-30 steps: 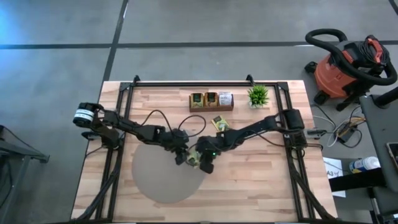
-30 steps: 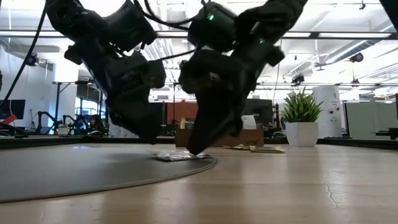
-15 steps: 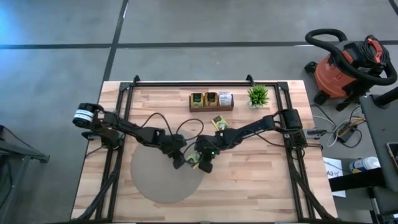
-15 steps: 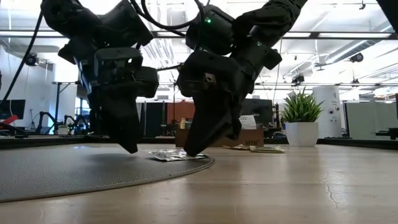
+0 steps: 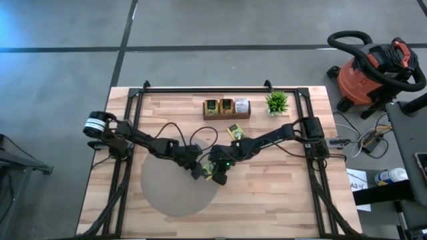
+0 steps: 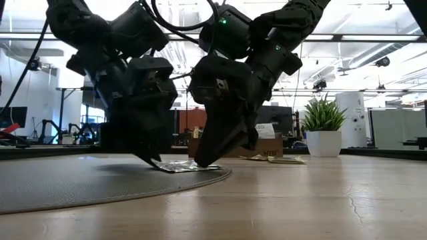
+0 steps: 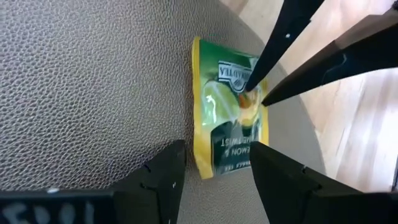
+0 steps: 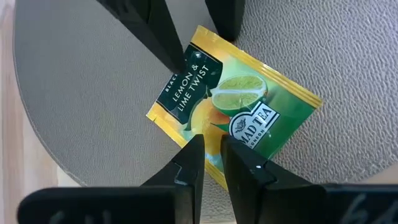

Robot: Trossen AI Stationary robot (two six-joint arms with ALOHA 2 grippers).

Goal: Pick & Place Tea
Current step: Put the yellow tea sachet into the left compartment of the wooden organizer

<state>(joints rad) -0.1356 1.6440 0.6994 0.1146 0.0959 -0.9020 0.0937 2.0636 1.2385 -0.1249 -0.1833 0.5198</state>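
Note:
Next, I lift the sachet with my left gripper by the sachet's dark-label end (image 8: 190, 79) before my right gripper takes it, because the sachet lies flat under my right gripper's fingers.
A yellow-green tea sachet (image 8: 239, 106) lies flat on the round grey mat (image 5: 175, 192), near the mat's right edge. My left gripper (image 7: 217, 171) is open, slanting down from the table's left. Its two fingers stand on either side of the sachet's dark-label end (image 7: 227, 155); whether they touch it I cannot tell. My right gripper (image 8: 212, 149) slants down from the table's right, a narrow gap between its fingertips, over the sachet's middle, toward one long edge. In the low view both grippers reach down to the sachet (image 6: 190, 166). My right gripper has its two fingertips (image 7: 250, 92) on the sachet's upper face (image 7: 239, 102), near its middle toward one long edge. It comes slanting down from the table's right. The sachet stays flat on the mat beneath the tips.
A brown wooden tray (image 5: 227, 115) holding sachets stands at the far middle, with a small potted plant (image 5: 276, 101) to its right. Loose sachets (image 5: 234, 131) lie on the wood between tray and mat. Black frame rails run along the table's left, right and far sides.
My left gripper has rolled about its own axis and sunk toward the mat, ending with its fingers astride the sachet's near end. The sachet has stayed in place.

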